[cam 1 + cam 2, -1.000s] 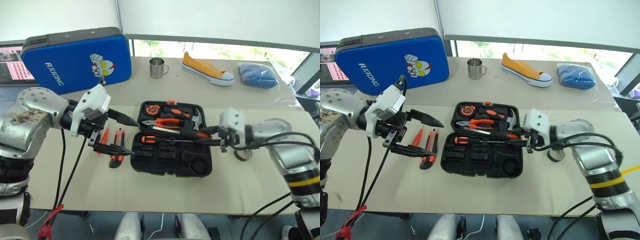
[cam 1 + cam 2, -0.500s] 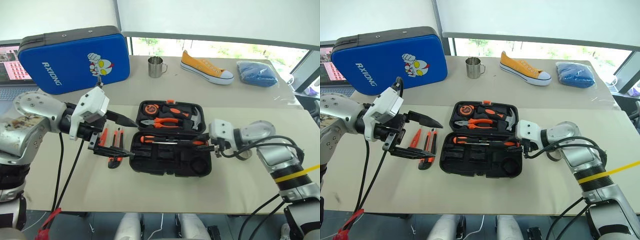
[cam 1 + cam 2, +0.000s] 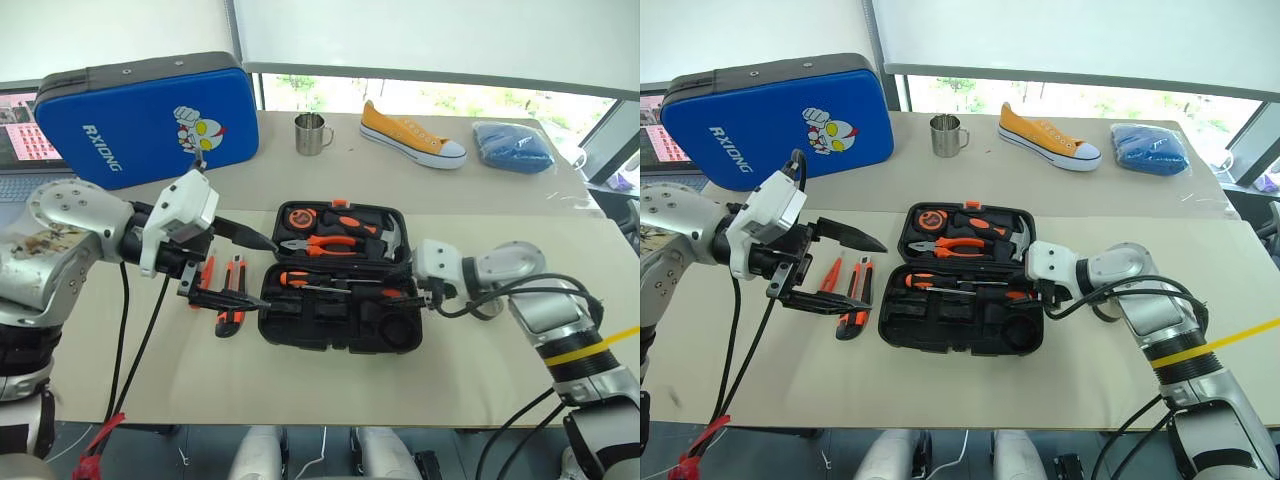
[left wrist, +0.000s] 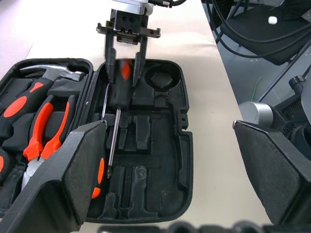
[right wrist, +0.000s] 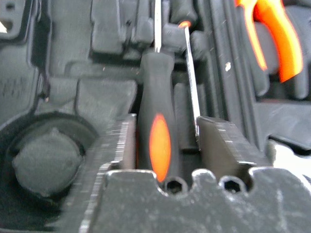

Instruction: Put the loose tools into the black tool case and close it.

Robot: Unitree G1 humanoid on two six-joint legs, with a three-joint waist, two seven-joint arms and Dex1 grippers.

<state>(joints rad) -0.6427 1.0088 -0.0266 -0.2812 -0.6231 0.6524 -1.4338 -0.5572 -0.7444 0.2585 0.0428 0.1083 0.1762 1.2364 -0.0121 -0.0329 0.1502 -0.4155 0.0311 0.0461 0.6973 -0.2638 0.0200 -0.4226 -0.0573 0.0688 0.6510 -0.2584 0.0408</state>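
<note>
My left gripper is to go next to the slim orange screwdriver beside the utility knife and close on the wide part of its handle (image 3: 202,283).
The black tool case (image 3: 330,322) lies open mid-table. My right gripper (image 3: 405,292) is at its right edge, jaws open, straddling the orange-and-black handle of a long screwdriver (image 5: 158,145) that lies in a slot of the near half. There is a gap between the handle and one finger (image 5: 216,141). A second long screwdriver (image 3: 300,277) lies beside it. Left of the case, a slim orange screwdriver (image 3: 830,272) and the utility knife (image 3: 853,300) lie on the table. My left gripper (image 3: 262,272) hovers wide open above them. A dark tape roll (image 3: 1103,312) is mostly hidden by my right forearm.
Pliers (image 3: 325,243), a hammer (image 3: 390,235) and a tape measure (image 3: 297,217) sit in the case's far half. A blue case (image 3: 150,115), a metal mug (image 3: 312,133), a yellow shoe (image 3: 412,135) and a blue cloth (image 3: 515,147) line the far side. A laptop (image 3: 15,130) is far left.
My right gripper brought the screwdriver down from just above the case into its slot, and its jaws have widened off the handle. The left arm stayed still.
</note>
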